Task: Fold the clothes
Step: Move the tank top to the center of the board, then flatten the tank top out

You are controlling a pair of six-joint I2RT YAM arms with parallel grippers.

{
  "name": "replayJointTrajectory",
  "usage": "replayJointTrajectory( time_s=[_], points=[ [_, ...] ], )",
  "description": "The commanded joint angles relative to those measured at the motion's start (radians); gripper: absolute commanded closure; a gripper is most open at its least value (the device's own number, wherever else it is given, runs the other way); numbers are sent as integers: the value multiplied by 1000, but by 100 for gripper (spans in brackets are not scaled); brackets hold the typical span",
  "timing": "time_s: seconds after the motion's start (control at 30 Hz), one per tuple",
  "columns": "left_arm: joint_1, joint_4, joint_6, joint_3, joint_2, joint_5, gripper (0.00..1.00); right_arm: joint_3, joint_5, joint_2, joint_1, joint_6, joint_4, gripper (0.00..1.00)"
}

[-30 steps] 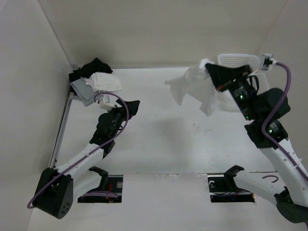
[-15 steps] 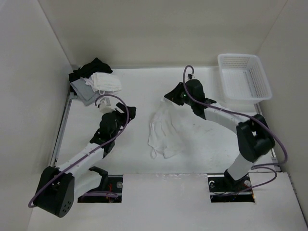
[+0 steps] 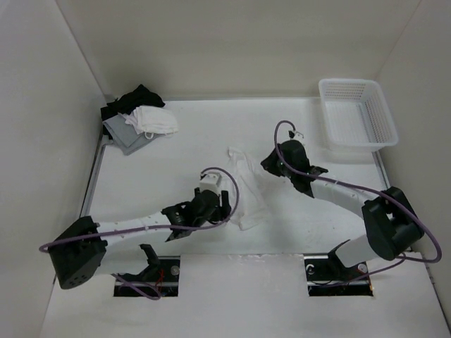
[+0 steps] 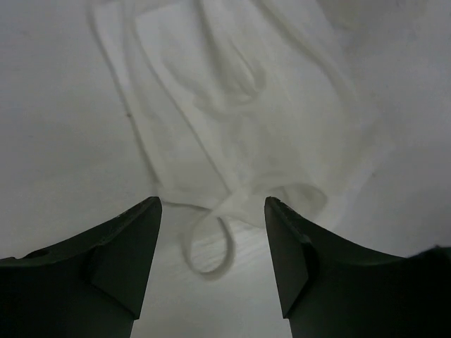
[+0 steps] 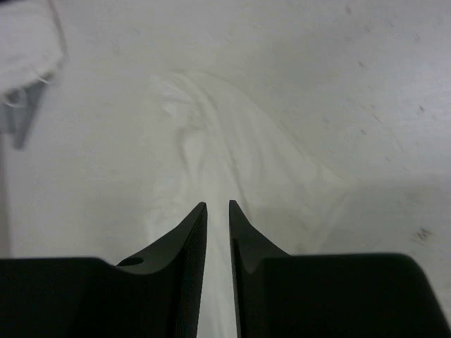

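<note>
The white top is bunched in long folds, so my right gripper should pinch the top's edge (image 5: 324, 229) while my left gripper pulls the other side wide before folding.
The clothes (image 3: 246, 191), a thin white sleeveless top, lie crumpled on the table a little right of centre. My left gripper (image 3: 220, 204) is at the top's near left edge. In the left wrist view its jaws (image 4: 211, 211) stand open just above the table, and a narrow strap loop (image 4: 230, 249) lies between them, untouched. The top's body (image 4: 239, 120) spreads beyond the loop. My right gripper (image 3: 268, 166) hovers at the top's far right side. Its jaws (image 5: 217, 208) are a narrow gap apart over the wrinkled fabric (image 5: 232, 148), with nothing clamped between them.
A heap of black, grey and white garments (image 3: 137, 116) sits at the back left corner and shows in the right wrist view's top left (image 5: 25, 49). A white mesh basket (image 3: 350, 82) stands at the back right. White walls enclose the table on three sides.
The right arm swung from the basket to the table's middle, laid the top down and let go. The left arm swept from the back left to the top's near edge.
</note>
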Motion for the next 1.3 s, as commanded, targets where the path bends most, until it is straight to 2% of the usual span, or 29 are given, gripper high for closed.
replayJointTrajectory(
  time_s=[0.0,0.03,0.1,0.23,0.33,0.4,0.43,0.47,0.5,0.57,0.6,0.73,0.87,1.03,1.13,1.27],
  points=[
    [-156,-11,42,119,74,-147,40,-66,117,-14,53,-55,-70,78],
    [-216,-5,44,151,127,-202,40,-85,169,-43,99,-82,-99,73],
    [-262,24,47,174,186,-237,39,-92,199,-59,127,-102,-128,61],
    [-273,152,38,173,292,-231,39,-76,176,-14,129,-145,-138,57],
    [-255,198,38,171,333,-218,44,-36,162,55,129,-156,-133,56],
    [-246,212,35,170,347,-193,53,-23,168,76,126,-161,-127,56],
    [-235,219,30,162,349,-188,63,-17,171,90,123,-161,-124,58],
    [-221,225,19,151,341,-188,74,-11,171,101,120,-159,-113,64],
    [-209,226,12,144,332,-188,80,-10,171,104,120,-159,-102,69],
    [-158,229,-17,105,278,-184,91,-16,173,101,120,-147,-82,85],
    [-116,239,-25,76,239,-181,96,-26,179,87,118,-138,-76,89],
    [-6,264,-28,27,185,-138,100,-82,197,13,109,-123,-59,90],
    [122,255,-34,-13,88,-105,100,-142,167,-40,78,-107,-41,91],
    [329,203,-34,28,-145,-102,100,-166,130,-69,77,-98,-38,91],
    [420,212,-34,99,-184,-118,100,-186,119,-94,77,-87,-43,91],
    [561,274,-53,179,-103,-156,98,-194,78,-122,72,-73,-27,91]
  ],
)
